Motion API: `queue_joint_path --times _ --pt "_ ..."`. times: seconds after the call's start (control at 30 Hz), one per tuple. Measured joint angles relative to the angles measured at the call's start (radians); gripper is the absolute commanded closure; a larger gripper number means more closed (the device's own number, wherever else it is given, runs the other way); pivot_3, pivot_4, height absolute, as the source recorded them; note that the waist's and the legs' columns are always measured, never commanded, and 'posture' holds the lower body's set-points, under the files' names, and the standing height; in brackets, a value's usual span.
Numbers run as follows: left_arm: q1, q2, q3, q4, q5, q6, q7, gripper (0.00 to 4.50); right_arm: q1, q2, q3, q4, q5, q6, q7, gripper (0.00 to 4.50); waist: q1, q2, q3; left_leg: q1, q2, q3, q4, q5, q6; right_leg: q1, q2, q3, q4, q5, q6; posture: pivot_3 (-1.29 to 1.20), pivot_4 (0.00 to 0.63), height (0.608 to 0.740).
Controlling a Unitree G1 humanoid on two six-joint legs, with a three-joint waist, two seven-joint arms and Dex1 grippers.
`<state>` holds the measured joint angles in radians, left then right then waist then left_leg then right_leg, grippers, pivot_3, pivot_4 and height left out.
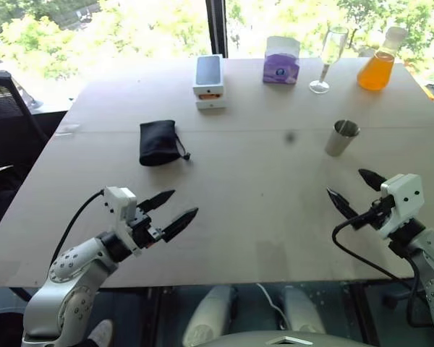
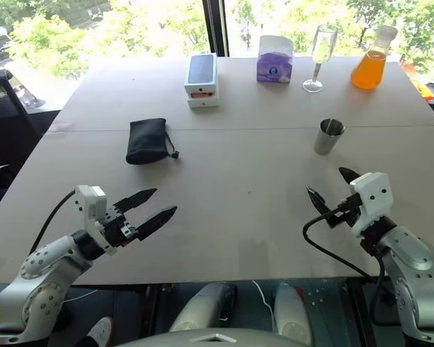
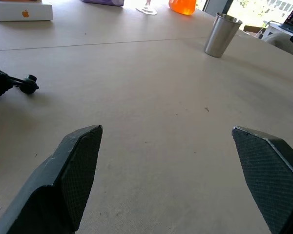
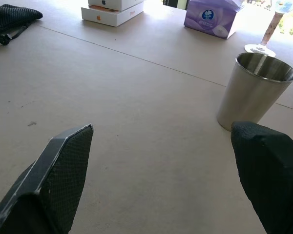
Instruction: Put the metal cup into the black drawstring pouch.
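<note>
Next, my left gripper grabs the closed end (image 1: 147, 140) of the black drawstring pouch, on the opposite end from its cord.
The metal cup (image 1: 341, 137) stands upright and empty on the right side of the table, also seen as the steel cup (image 4: 256, 91) close ahead of my right fingers. The black drawstring pouch (image 1: 158, 142) lies flat on the left half, its cord end (image 3: 28, 83) trailing toward the table's middle. My left gripper (image 1: 171, 210) hovers open near the front left edge, well short of the pouch. My right gripper (image 1: 356, 190) is open near the front right, a short way in front of the cup, with nothing between its fingers.
Along the far edge stand a white phone box stack (image 1: 209, 82), a purple tissue box (image 1: 281, 61), a tall stemmed glass (image 1: 328, 58) and a flask of orange liquid (image 1: 380, 62). A black chair (image 1: 7, 116) sits off the left side.
</note>
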<state>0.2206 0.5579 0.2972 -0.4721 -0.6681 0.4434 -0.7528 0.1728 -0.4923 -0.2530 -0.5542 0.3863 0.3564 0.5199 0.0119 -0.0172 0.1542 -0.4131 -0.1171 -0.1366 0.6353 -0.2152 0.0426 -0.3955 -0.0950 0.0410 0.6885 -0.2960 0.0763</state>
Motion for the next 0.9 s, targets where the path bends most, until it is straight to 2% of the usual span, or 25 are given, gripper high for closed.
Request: queue_joint_path --times 0.33,0.47,0.63,0.77,0.83,0.9 --pt "-0.031 -0.015 0.007 0.019 -0.001 -0.03 0.004 0.06 -0.071 -0.009 0.0 -0.074 0.055 0.043 -0.023 0.0 0.003 0.001 0.0 -0.001 0.0 -0.002 -0.001 0.0 0.0 0.001 0.0 -0.001 -0.004 0.0 0.0 0.0 0.15 0.74" --pt "-0.094 -0.016 0.008 0.06 0.049 -0.032 0.081 0.06 -0.069 -0.016 0.007 -0.081 0.057 0.024 -0.003 0.0 0.002 0.001 0.0 -0.001 0.0 -0.002 -0.002 0.0 0.0 0.001 0.0 -0.001 -0.005 0.0 0.0 0.0 0.15 0.74" --pt "-0.206 -0.013 -0.005 0.169 0.254 -0.065 0.261 0.06 -0.089 -0.062 0.08 -0.136 0.094 0.011 0.091 0.0 0.0 0.0 0.0 -0.001 0.0 -0.002 -0.002 0.0 0.0 0.001 0.001 -0.003 -0.005 0.0 0.0 0.0 0.15 0.74" --pt "-0.314 0.074 -0.091 0.254 0.448 -0.091 0.321 0.06 -0.15 -0.084 0.166 -0.143 0.128 0.01 0.171 0.0 0.002 0.0 0.001 -0.001 0.0 -0.002 -0.002 0.0 0.0 0.001 0.001 -0.005 -0.006 0.001 0.0 0.0 0.15 0.74" --pt "-0.361 0.151 -0.171 0.298 0.639 -0.101 0.4 0.06 -0.161 -0.095 0.193 -0.142 0.129 0.005 0.205 0.0 0.002 -0.001 0.001 -0.002 0.0 -0.002 -0.002 0.001 -0.001 0.001 0.001 -0.006 -0.008 0.001 0.001 0.0 0.15 0.74" --pt "-0.371 0.189 -0.209 0.309 0.754 -0.121 0.446 0.06 -0.16 -0.096 0.203 -0.138 0.128 -0.005 0.22 0.0 0.001 -0.001 0.001 -0.002 -0.001 -0.002 -0.003 0.001 -0.002 0.001 0.0 -0.005 -0.009 0.001 0.001 0.0 0.15 0.74"
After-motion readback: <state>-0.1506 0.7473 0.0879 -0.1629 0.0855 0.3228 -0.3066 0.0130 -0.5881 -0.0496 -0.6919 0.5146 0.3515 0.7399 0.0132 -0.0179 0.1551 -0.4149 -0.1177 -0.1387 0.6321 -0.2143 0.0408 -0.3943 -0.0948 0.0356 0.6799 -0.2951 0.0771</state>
